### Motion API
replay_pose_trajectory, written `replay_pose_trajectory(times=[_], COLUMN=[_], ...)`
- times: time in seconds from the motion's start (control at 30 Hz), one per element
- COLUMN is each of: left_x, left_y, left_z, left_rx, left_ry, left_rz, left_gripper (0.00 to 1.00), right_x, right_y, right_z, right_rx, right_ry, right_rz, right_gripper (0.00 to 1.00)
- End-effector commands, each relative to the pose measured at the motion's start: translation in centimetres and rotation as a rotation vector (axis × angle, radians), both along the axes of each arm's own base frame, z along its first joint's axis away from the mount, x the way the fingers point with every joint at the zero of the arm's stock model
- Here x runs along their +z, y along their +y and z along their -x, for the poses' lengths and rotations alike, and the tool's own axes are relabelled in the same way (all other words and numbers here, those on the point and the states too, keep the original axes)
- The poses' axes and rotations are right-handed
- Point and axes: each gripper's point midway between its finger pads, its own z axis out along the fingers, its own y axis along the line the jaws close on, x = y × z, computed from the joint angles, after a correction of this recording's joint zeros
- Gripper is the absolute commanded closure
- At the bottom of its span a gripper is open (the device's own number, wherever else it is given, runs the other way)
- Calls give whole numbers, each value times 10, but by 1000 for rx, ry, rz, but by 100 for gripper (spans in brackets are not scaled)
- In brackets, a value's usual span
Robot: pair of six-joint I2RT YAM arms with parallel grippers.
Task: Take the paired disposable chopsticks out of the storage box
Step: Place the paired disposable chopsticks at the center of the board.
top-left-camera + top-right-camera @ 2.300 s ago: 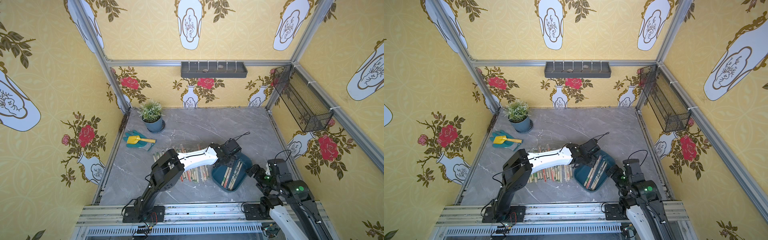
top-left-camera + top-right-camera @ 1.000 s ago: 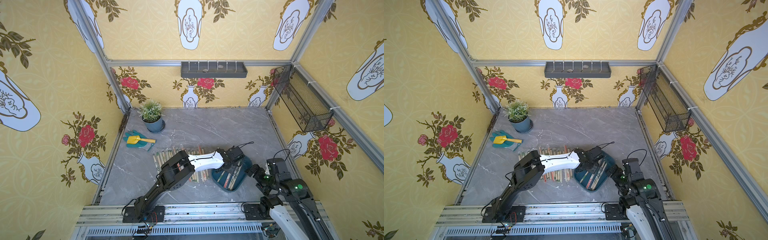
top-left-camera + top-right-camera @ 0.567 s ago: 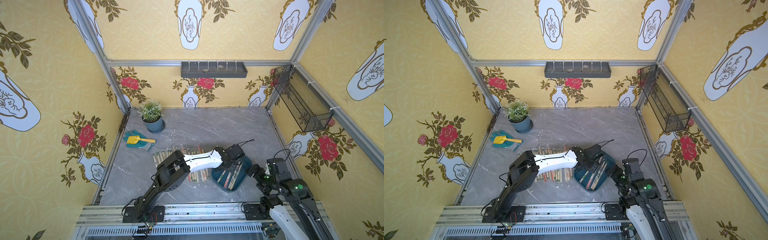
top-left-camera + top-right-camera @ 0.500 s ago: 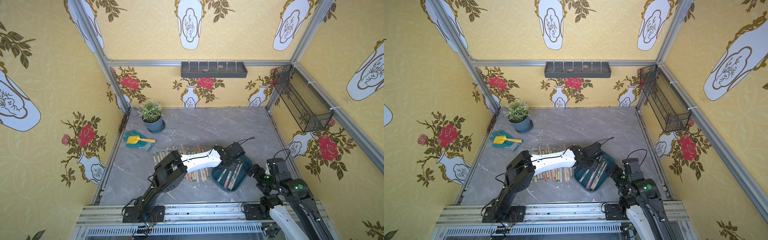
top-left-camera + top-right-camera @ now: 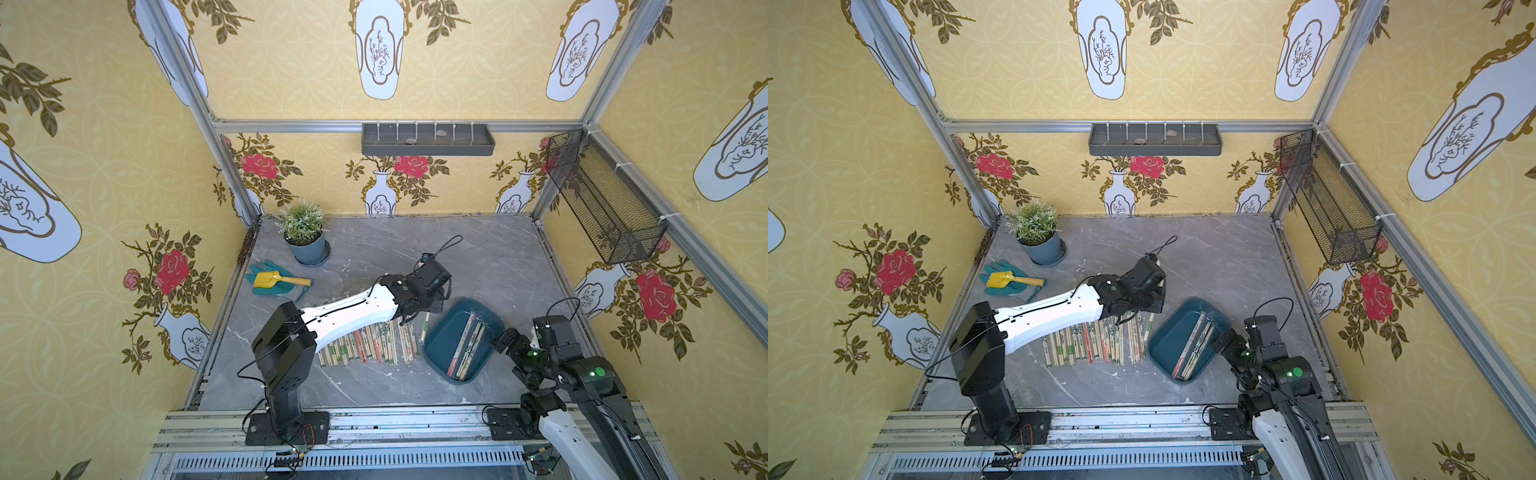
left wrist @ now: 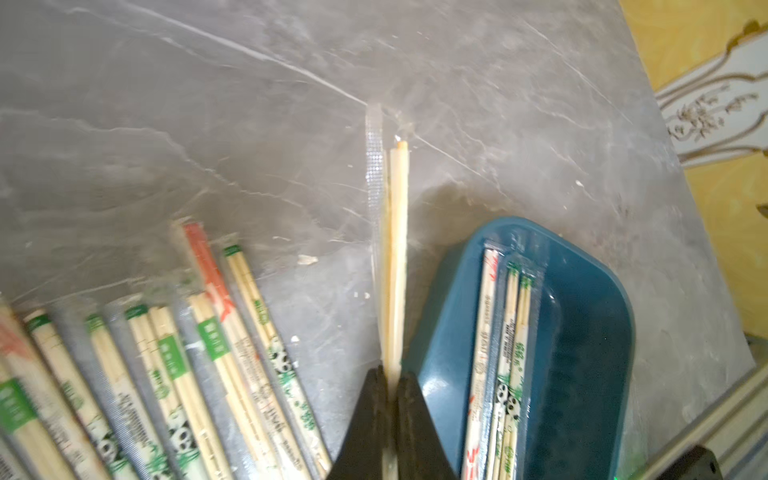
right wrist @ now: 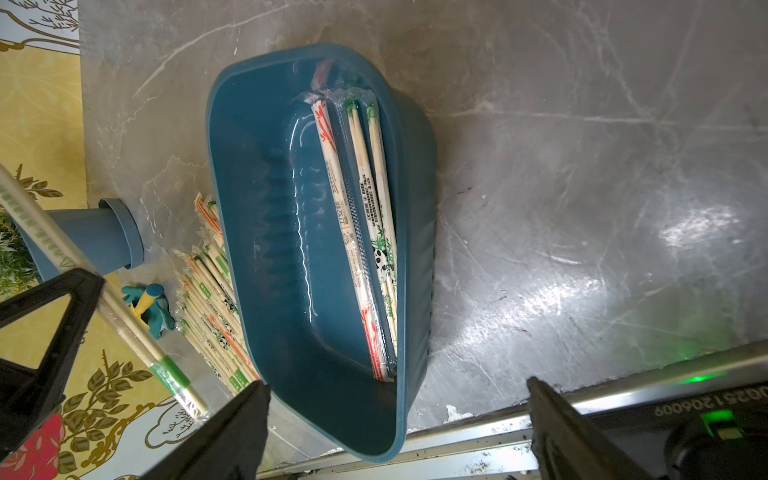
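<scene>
My left gripper is going to release the pale chopstick pair on the table (image 5: pixel 419 333) (image 6: pixel 333 372) beside the end of the row nearest the storage box. The pale pair now hangs over bare table.
My left gripper (image 6: pixel 390 379) is shut on one pair of the paired disposable chopsticks (image 6: pixel 395 249), a pale pair in a clear sleeve. It hangs over bare table between the storage box (image 6: pixel 582 332) and a row of chopstick pairs (image 6: pixel 166 365) laid out on the table. In both top views the left gripper (image 5: pixel 410 318) (image 5: pixel 1121 320) is just left of the teal box (image 5: pixel 440 345) (image 5: pixel 1165 340). A few sleeved pairs (image 7: pixel 361 216) (image 5: pixel 467 347) lie along one side of the box. My right gripper (image 7: pixel 397 384) stands open and holds nothing at the box's near end (image 5: pixel 503 338).
At the back left stand a potted plant (image 5: pixel 305 232) and a yellow trowel on teal gloves (image 5: pixel 276 280). A grey divided shelf (image 5: pixel 428 139) hangs on the back wall and a black wire basket (image 5: pixel 602 203) on the right wall. A metal rail (image 7: pixel 478 440) borders the table just in front of the box.
My left gripper has moved left out of the storage box with the pair of chopsticks in it, toward the row on the table. The right arm has stayed still.
</scene>
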Motion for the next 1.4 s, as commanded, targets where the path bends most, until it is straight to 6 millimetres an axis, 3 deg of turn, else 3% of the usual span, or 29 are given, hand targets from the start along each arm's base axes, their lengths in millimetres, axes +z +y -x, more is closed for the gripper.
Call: replay_pose_trajectory(times=[0.0,0.17,0.37,0.6,1.13,1.27,1.37], left_x=[-2,-22,-52,-77,-109,-113,-112], left_y=[21,45,47,36,12,11,11], left_z=[-12,-18,-17,-15,-4,-3,-3], left_rx=[140,246,313,313,278,275,267], left_ry=[6,46,92,131,176,185,179], left_rz=[51,51,66,85,76,73,70], left_gripper=[100,100,100,100,98,92,80], right_x=[5,4,5,5,9,10,11], right_y=[1,1,1,-1,-2,-3,-3], right_z=[-5,-6,-5,-5,-4,-4,-4], right_rx=[8,8,8,9,7,6,6], right_ry=[-27,-25,-23,-23,-22,-27,-27], right_rz=[2,1,4,13,22,23,23], right_gripper=[2,2,3,2,2,3,3])
